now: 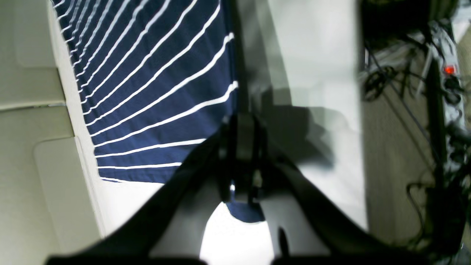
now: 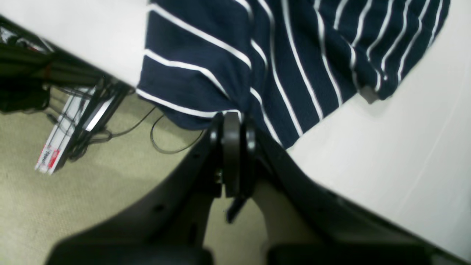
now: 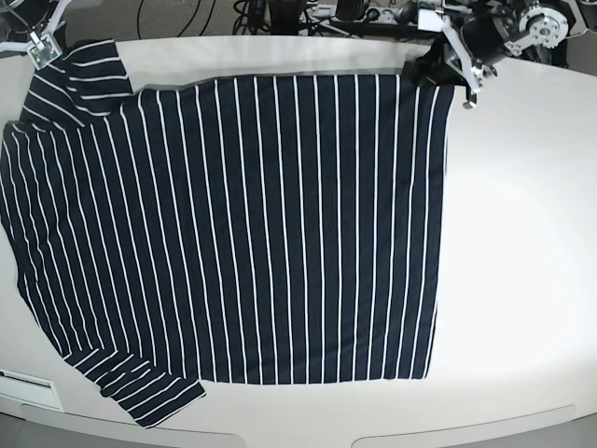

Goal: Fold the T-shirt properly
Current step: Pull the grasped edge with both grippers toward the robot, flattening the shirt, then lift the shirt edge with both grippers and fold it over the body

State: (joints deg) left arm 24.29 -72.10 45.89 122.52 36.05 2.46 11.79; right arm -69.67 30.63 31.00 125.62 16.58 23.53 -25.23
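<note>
The robot's left gripper should release the T-shirt's near hem corner on the hem edge, about halfway [image 3: 438, 239] [image 1: 148, 180] toward the far hem corner.
The T-shirt [image 3: 261, 233], dark navy with thin white stripes, lies spread flat on the white table [image 3: 522, 233], its hem toward the right of the base view and its sleeves at the left. My left gripper [image 3: 437, 73] is at the hem's near corner. In the left wrist view it [image 1: 243, 125] is shut on that corner of the T-shirt [image 1: 154, 92], and a bit of navy cloth pokes out behind the fingers. My right gripper [image 3: 39, 51] is at the near sleeve. In the right wrist view it [image 2: 232, 121] is shut on the sleeve edge of the T-shirt [image 2: 294, 55].
The table's near edge runs close behind both grippers. Beyond it, on the carpeted floor, lie tangled cables [image 2: 73, 121] and a power strip [image 1: 447, 70] with a red light. Bare tabletop [image 1: 316, 55] stretches beside the hem.
</note>
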